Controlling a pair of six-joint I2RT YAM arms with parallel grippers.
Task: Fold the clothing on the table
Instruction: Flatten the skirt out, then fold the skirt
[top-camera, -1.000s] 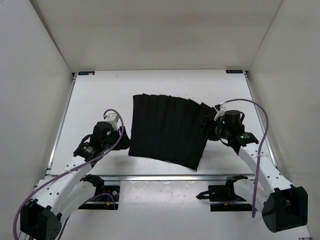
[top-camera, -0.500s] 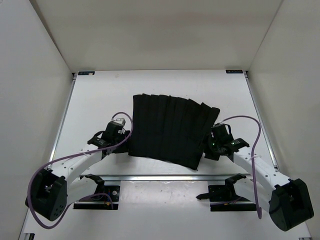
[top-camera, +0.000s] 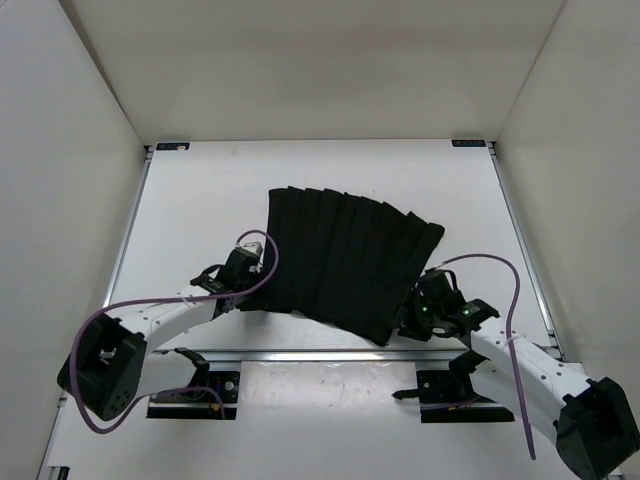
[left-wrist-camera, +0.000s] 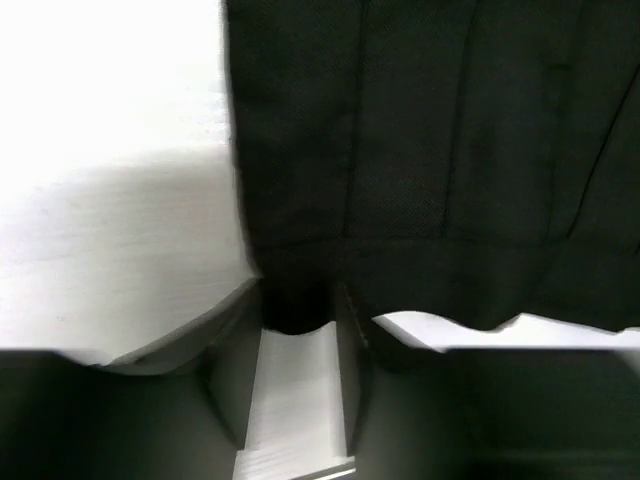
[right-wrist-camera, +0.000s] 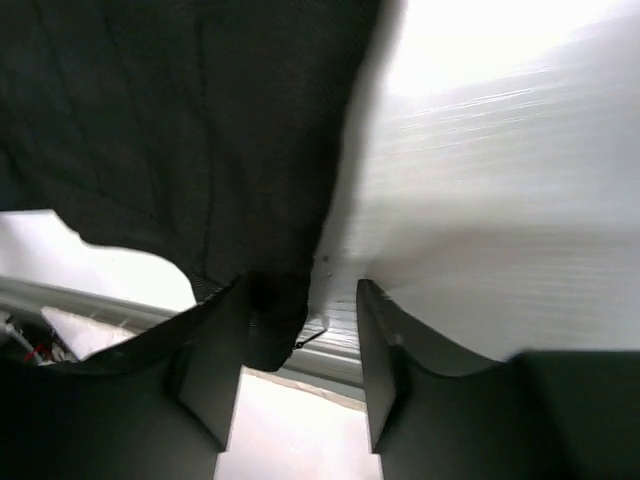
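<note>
The clothing's near edge slants toward the bar, its corner against one finger, so next I should level that edge with my left gripper on the other corner, then grip this corner (top-camera: 381, 339) with my right gripper before folding.
The clothing (top-camera: 345, 260), a black pleated skirt, lies flat in the middle of the white table (top-camera: 200, 200). My left gripper (top-camera: 256, 287) sits low at its near-left corner. In the left wrist view the clothing (left-wrist-camera: 420, 150) dips between the fingertips of the left gripper (left-wrist-camera: 298, 300), whose jaws stand a little apart. My right gripper (top-camera: 408, 322) is at the near-right corner. In the right wrist view the clothing's (right-wrist-camera: 180, 120) corner rests against one finger (right-wrist-camera: 215, 350) of the right gripper (right-wrist-camera: 300, 290), with a bare gap beside it.
A metal rail (top-camera: 320, 355) runs along the table's near edge just in front of both grippers, and shows under the right fingers as the rail (right-wrist-camera: 330, 360). White walls enclose the table at left, right and back. Purple cables loop over both arms.
Both grippers have come down to the skirt's near corners, the left moving right, the right moving nearer. Both sets of jaws have narrowed. The skirt's near edge has shifted slightly.
</note>
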